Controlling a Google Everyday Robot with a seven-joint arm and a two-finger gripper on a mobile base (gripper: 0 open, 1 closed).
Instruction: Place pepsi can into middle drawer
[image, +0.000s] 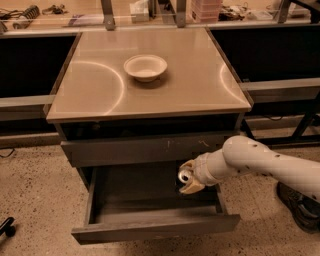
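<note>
I should let go of the pepsi can on the middle drawer's dark bottom (184, 186), close to the side nearest my arm.
The middle drawer (150, 227) is pulled open below the cabinet top, and its dark floor is bare on the left. My gripper (186, 177) reaches in from the right on a white arm and hangs over the drawer's right half. It is shut on the pepsi can (183, 175), held tilted with its silver top facing left. The can's dark body is mostly hidden between the cream fingers (191, 188).
A cream-white bowl (145, 67) stands on the tan cabinet top (100, 95). A shut grey drawer front with pale scratch marks (150, 149) lies just above the gripper. Dark shelving flanks the cabinet. A dark shoe-like thing (299, 207) sits on the floor at the right.
</note>
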